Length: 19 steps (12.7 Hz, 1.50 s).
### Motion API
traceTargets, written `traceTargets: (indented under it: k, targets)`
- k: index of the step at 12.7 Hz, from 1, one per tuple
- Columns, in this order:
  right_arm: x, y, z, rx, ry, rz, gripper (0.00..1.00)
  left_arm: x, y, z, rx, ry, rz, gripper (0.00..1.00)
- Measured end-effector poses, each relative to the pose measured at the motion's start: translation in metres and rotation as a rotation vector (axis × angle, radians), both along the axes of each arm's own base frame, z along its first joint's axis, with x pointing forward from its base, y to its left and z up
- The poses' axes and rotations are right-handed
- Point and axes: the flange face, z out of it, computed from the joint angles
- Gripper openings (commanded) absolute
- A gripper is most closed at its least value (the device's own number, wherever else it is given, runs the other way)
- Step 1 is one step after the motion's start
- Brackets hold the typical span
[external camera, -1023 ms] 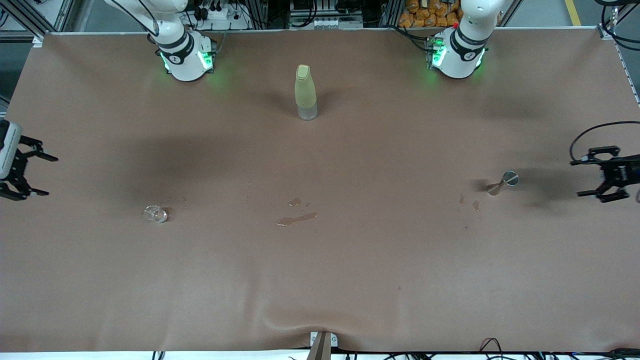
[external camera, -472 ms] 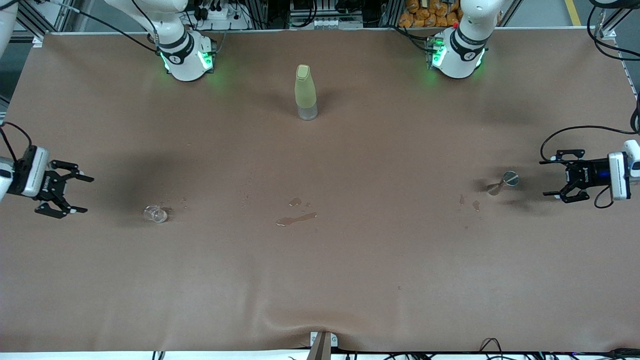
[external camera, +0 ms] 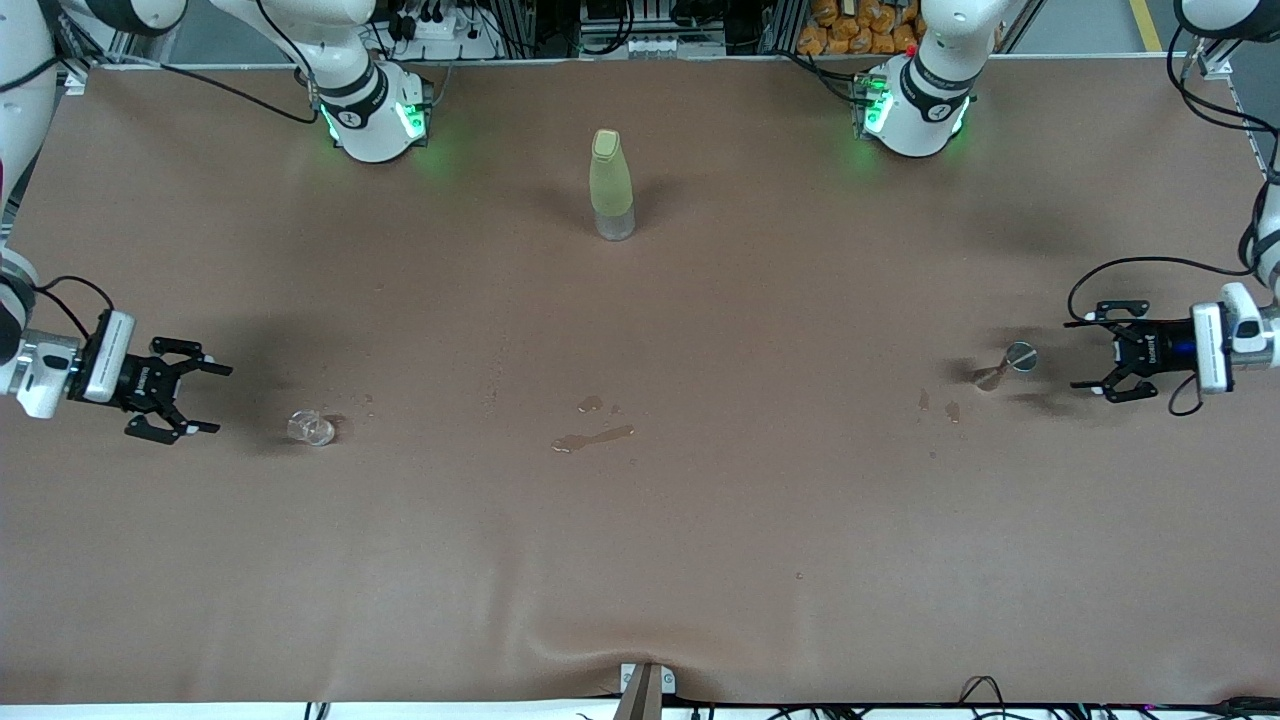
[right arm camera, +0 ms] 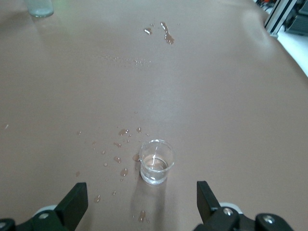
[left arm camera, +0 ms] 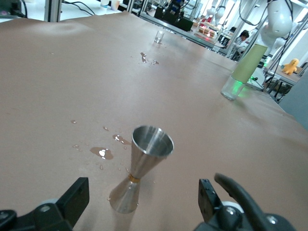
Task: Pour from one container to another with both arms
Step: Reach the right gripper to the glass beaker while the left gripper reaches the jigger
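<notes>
Next, I move my right gripper to the small clear glass and close it around the glass's sides (external camera: 312,428) (right arm camera: 155,167), below the rim of the glass.
A small clear glass (external camera: 312,428) with a little liquid stands toward the right arm's end of the table. My right gripper (external camera: 220,400) is open, tilted down toward the glass and still well above it, a short gap away; in the right wrist view the glass (right arm camera: 155,162) stands just ahead of the open gripper (right arm camera: 140,192). A steel jigger (external camera: 1008,365) stands upright toward the left arm's end. My left gripper (external camera: 1072,354) is open beside it, not touching; in the left wrist view the jigger (left arm camera: 142,168) rises ahead of the spread gripper (left arm camera: 143,192).
A tall yellow-green bottle (external camera: 611,185) stands mid-table near the arms' bases. Wet patches (external camera: 595,435) lie at the middle of the brown cloth, with droplets (external camera: 945,406) near the jigger and round the glass.
Both grippers have come in from the table's ends and lower, the right toward the glass, the left toward the jigger. Both stayed open.
</notes>
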Motion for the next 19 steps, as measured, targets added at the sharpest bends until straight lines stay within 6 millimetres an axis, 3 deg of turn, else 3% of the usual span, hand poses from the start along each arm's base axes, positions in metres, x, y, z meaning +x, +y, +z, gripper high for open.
traceTargets:
  k: [6, 10, 15, 19]
  targets:
    - [-0.016, -0.010, -0.051, 0.205, -0.048, -0.038, 1.00, -0.008, -0.010, -0.049, -0.077, -0.031, 0.009, 1.00]
    - [-0.022, -0.008, -0.086, 0.296, -0.050, -0.098, 1.00, -0.004, -0.018, -0.056, -0.117, -0.041, 0.039, 1.00]
    - [-0.029, -0.001, -0.129, 0.407, -0.044, -0.168, 1.00, -0.004, -0.038, -0.079, -0.177, -0.063, 0.031, 1.00]
    - [-0.034, 0.003, -0.163, 0.452, -0.036, -0.211, 1.00, -0.001, -0.044, -0.077, -0.217, -0.071, 0.038, 1.00]
